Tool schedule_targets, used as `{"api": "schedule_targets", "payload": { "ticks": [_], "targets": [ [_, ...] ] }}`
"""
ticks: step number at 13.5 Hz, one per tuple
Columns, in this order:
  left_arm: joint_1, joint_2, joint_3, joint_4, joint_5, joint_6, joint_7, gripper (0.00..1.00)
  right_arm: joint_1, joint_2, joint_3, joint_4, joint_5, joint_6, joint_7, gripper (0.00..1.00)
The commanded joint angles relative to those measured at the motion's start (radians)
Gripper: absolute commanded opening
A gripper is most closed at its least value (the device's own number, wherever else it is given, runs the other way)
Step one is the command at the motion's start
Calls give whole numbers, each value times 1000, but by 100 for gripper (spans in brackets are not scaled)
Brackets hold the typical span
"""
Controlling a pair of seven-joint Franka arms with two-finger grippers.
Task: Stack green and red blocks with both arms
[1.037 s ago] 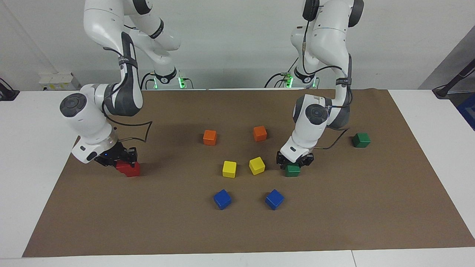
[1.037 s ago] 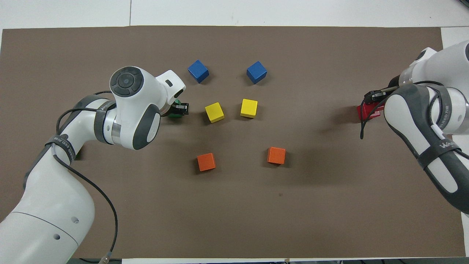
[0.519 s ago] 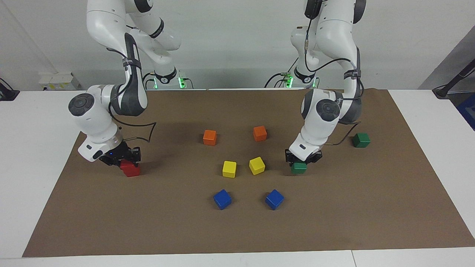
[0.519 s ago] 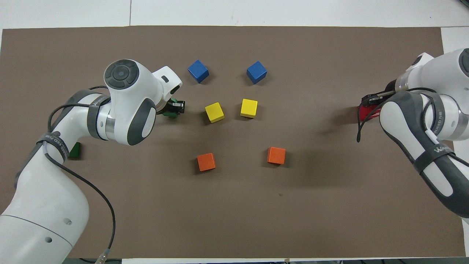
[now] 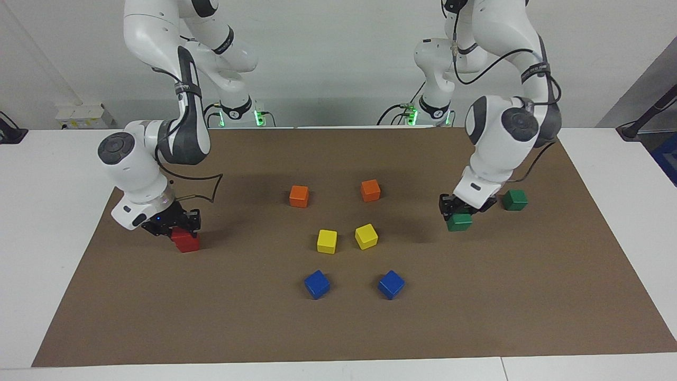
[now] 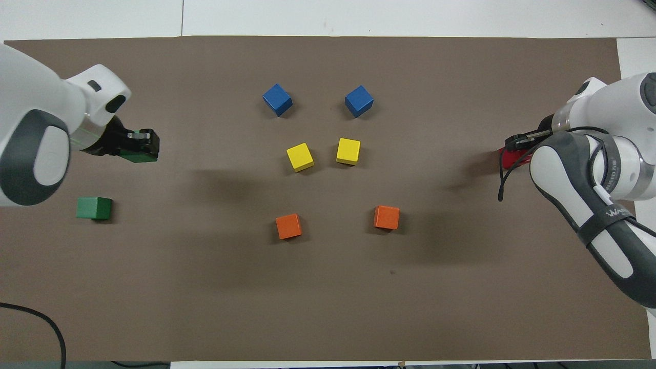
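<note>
The robot's left gripper will release the dark green block, still in the air over the mat, on top of the second green block [image 6: 80,205] that lies on the brown mat.
My left gripper [image 5: 459,214] is shut on a dark green block [image 5: 459,221] and holds it in the air over the brown mat, close to the second green block [image 5: 514,199], which lies toward the left arm's end. The overhead view shows the left gripper [image 6: 140,144], the held green block [image 6: 136,155] and the lying one [image 6: 94,208]. My right gripper [image 5: 178,225] sits low on top of a red block [image 5: 186,242] on the mat at the right arm's end. There it [image 6: 520,140] covers most of the red block [image 6: 506,157]. No second red block shows separately.
In the middle of the brown mat [image 5: 338,328] lie two orange cubes [image 5: 299,196] [image 5: 370,190], two yellow cubes [image 5: 327,241] [image 5: 366,236] and two blue cubes [image 5: 317,284] [image 5: 391,284]. White table borders the mat.
My left gripper has lifted the green block off the mat and carried it toward the left arm's end, near the other green block. The right gripper has shifted slightly toward the middle of the mat and stays at the red block.
</note>
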Motion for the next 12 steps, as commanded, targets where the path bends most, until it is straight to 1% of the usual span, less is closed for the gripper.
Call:
{"api": "schedule_targets", "payload": {
  "ticks": [1, 2, 3, 5, 7, 9, 10, 12],
  "targets": [
    [134, -67, -12, -139, 7, 100, 180, 0, -17, -31, 4, -39, 16, 27, -11, 0],
    [177, -89, -12, -213, 7, 201, 234, 0, -17, -33, 4, -39, 16, 27, -12, 0],
    [210, -105, -12, -273, 7, 266, 280, 0, -17, -35, 4, -46, 16, 27, -12, 0],
    [237, -113, -11, -315, 8, 311, 316, 0, -17, -35, 4, -47, 16, 29, -9, 0],
    [238, -112, -12, -341, 8, 336, 324, 0, -17, -35, 4, -49, 16, 38, -12, 0],
    [238, -103, -12, -390, 8, 395, 348, 0, -17, -36, 4, -52, 16, 41, -12, 0],
    [238, -96, -12, -408, 8, 431, 362, 0, -17, -36, 2, -52, 16, 41, -11, 12],
    [238, -95, -12, -421, 8, 449, 385, 0, -15, -36, 2, -52, 14, 41, 0, 88]
  ]
}}
